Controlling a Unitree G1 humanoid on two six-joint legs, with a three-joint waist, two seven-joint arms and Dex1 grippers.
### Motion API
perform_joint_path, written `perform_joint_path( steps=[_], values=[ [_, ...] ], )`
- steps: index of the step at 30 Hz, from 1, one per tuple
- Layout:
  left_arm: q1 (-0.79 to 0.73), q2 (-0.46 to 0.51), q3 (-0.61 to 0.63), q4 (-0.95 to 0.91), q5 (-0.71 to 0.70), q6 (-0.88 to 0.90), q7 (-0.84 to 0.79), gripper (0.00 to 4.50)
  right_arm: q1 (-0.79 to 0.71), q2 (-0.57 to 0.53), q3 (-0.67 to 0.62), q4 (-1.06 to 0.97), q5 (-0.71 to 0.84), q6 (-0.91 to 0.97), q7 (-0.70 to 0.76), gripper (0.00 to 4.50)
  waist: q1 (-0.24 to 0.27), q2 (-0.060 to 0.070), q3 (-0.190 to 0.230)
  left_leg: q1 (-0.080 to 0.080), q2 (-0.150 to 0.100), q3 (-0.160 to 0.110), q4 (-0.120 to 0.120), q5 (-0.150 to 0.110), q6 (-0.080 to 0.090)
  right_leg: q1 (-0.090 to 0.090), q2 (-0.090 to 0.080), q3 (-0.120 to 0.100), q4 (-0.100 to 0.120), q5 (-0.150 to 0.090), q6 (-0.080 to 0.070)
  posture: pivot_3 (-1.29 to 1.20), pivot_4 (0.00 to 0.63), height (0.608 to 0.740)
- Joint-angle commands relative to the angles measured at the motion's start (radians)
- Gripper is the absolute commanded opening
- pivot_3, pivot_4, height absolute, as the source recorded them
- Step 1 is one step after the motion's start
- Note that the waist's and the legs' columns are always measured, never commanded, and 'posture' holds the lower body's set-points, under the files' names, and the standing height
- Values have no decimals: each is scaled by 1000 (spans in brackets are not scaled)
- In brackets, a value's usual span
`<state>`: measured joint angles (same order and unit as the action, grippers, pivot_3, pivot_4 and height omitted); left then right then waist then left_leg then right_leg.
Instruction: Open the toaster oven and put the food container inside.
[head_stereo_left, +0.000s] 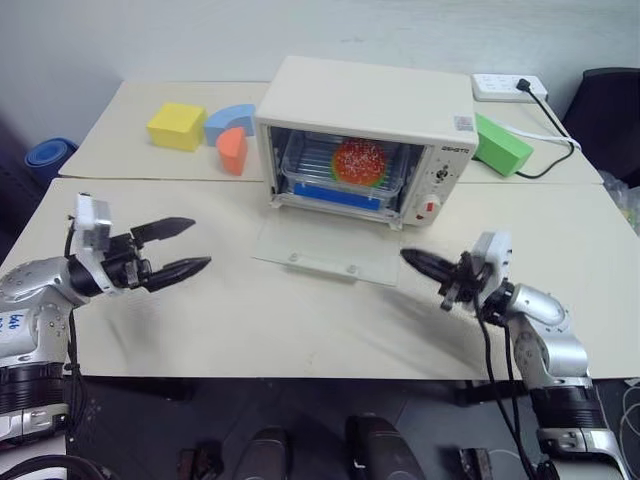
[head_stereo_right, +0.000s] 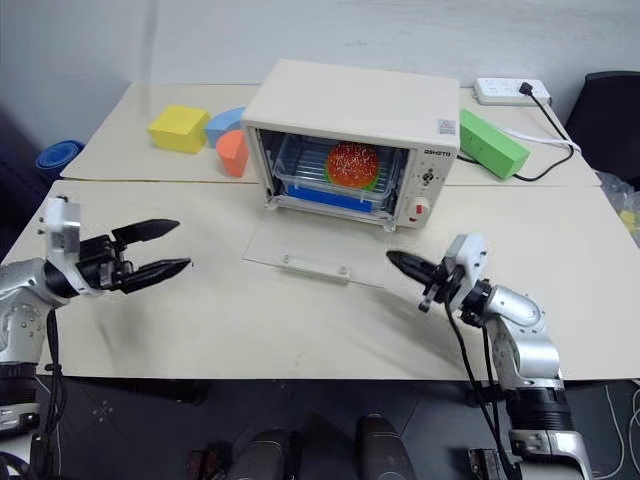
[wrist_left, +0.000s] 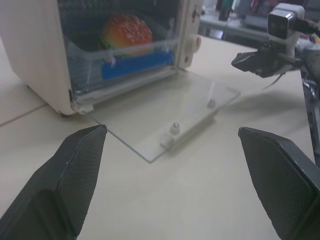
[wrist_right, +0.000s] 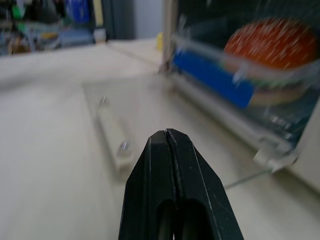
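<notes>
I should back my right gripper off, as it is shut just off the front corner of the flat glass door, then open it and take the door's edge (head_stereo_left: 398, 268) to lift the door.
The cream-white toaster oven (head_stereo_left: 368, 100) stands at the table's far middle, its glass door (head_stereo_left: 328, 252) folded flat down on the table. Inside it sits the clear food container (head_stereo_left: 340, 168) with a blue clip and a toy burger showing through. My left gripper (head_stereo_left: 187, 248) hovers open and empty at the left, well apart from the oven, pointing toward the door. My right gripper (head_stereo_left: 415, 260) is shut on nothing, its tip just off the door's right front corner. The left wrist view shows the container (wrist_left: 120, 55) inside the oven and the right gripper (wrist_left: 240, 60) beyond the door.
Beside the oven at the left lie a yellow block (head_stereo_left: 176, 126), a blue arch (head_stereo_left: 232, 117) and an orange piece (head_stereo_left: 232, 151). A green block (head_stereo_left: 500, 145) and a white power strip (head_stereo_left: 508, 87) with a black cable lie at the right back. A seam splits the two tabletops.
</notes>
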<state>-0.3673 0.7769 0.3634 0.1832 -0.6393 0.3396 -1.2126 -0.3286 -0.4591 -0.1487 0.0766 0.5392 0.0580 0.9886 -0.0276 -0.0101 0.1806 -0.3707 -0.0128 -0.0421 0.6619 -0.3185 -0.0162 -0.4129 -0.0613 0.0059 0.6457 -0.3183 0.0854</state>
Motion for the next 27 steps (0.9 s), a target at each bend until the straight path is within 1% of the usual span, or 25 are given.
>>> perform_joint_path(
  steps=[1,4,7,9,11,14,15,17,18,19,22,27],
  values=[
    [-8,-11,51,-34,-54,30,35,4482,-68,37,-81,-55,107,41,-77,0,0,0,0,0,0,0,0,0,0,0,0,0,0,0,0,0,150,740],
    [-28,-41,51,-41,-62,31,71,4482,-132,61,-111,-66,160,77,-122,0,1,0,0,0,0,0,0,0,0,0,0,0,0,0,0,0,150,740],
    [-32,-64,35,-45,-33,-2,93,4482,-166,73,-139,-94,207,114,-169,0,2,0,0,-1,0,0,0,0,-1,0,0,0,0,0,0,0,150,740],
    [-10,-70,24,-48,3,-51,92,4482,-159,65,-157,-125,230,143,-198,0,3,0,0,-1,0,0,0,0,-1,0,0,0,0,0,0,0,150,740],
    [26,-70,26,-51,29,-92,95,4482,-114,30,-164,-168,225,160,-183,0,2,0,0,-1,0,0,-1,0,-1,0,-1,0,-1,0,0,0,150,740],
    [95,-64,38,-49,57,-151,87,4500,-7,-41,-174,-218,201,177,-144,600,3,0,0,-1,0,0,-4,-1,0,0,-1,0,-1,0,0,0,150,740],
    [113,-61,42,-52,55,-158,80,4500,25,-65,-173,-230,191,180,-134,895,3,0,0,-1,0,0,-4,-1,0,0,-1,0,-2,0,0,0,150,740],
    [144,-60,52,-52,58,-193,69,4500,124,-157,-123,-231,72,139,-72,1615,3,0,0,-2,-1,1,-4,-1,1,0,-1,0,-3,0,0,0,150,740],
    [156,-59,55,-57,54,-200,66,4500,154,-174,-114,-228,53,120,-44,1913,4,0,0,-2,-1,1,-4,-1,1,0,-1,0,-4,0,0,0,150,740],
    [170,-62,54,-71,48,-213,49,4500,174,-181,-88,-205,14,99,-39,2250,4,0,0,-1,-1,1,-4,-4,5,0,-1,0,-6,0,0,0,150,740],
    [185,-64,44,-99,31,-224,23,4500,182,-168,-3,-130,-91,12,-8,2250,-3,0,0,1,0,3,-4,-4,6,2,-1,1,-6,0,0,0,150,740],
    [151,-64,19,-107,33,-215,16,4500,106,-127,111,43,-200,-90,44,2250,0,1,0,3,0,3,-4,-2,4,1,-1,1,-2,0,0,0,150,740]
  ],
)
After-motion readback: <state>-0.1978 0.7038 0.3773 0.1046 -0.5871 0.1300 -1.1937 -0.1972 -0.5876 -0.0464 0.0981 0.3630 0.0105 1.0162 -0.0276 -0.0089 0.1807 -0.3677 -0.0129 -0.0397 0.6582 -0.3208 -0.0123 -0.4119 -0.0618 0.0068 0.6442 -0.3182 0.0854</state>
